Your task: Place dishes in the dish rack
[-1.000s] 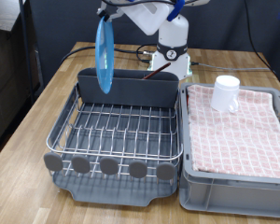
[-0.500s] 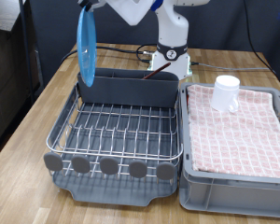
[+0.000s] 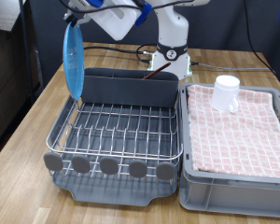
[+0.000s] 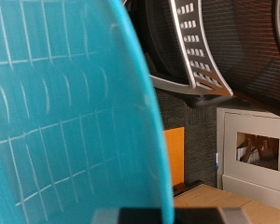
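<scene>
My gripper is to let go of the light-blue plate so that it stands in the dish rack's wires (image 3: 84, 147), along the side farthest from the crate.
My gripper (image 3: 75, 19) is shut on the top rim of the light-blue plate (image 3: 73, 62). It holds the plate upright and edge-on in the air, above the far left corner of the dish rack (image 3: 117, 131) in the exterior view. The plate's lower edge hangs just above the rack's left rim, beside the grey cutlery trough (image 3: 126, 89). In the wrist view the plate (image 4: 56, 112) fills most of the picture. The white mug (image 3: 226, 91) stands on pink checked cloth in the grey crate (image 3: 235, 187). A brown wooden handle, likely the spoon, sticks up out of the grey cutlery trough.
The robot's white base (image 3: 173, 47) stands behind the trough with cables around it. The crate touches the rack's right side. Round grey tabs (image 3: 109, 167) line the rack's near edge. Bare wooden table (image 3: 33, 121) lies to the rack's left.
The gripper has carried the plate towards the exterior view's left and a little lower, from over the trough to over the rack's left rim. The mug has not moved.
</scene>
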`<state>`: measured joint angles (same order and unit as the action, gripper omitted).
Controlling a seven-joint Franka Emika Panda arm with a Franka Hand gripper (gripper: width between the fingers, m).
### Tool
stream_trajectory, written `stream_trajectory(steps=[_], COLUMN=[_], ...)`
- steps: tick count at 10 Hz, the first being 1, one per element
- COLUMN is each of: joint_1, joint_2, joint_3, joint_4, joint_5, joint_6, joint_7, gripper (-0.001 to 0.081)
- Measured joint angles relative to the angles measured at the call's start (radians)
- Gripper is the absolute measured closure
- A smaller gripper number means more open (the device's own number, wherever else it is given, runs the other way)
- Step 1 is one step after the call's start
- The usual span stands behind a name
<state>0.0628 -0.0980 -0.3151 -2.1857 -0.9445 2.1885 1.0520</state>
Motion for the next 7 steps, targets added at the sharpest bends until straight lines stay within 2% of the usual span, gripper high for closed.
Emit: stream_trajectory(steps=[3,7], joint_1=[0.000,0.000], joint_2=[0.026,0.051], joint_3=[-0.005,-0.018], joint_4=[-0.022,-0.026], joint_5=[0.001,0.009], joint_6=[0.047,0.065], joint_7=[0.025,0.025], gripper=[0.0789,0.0789])
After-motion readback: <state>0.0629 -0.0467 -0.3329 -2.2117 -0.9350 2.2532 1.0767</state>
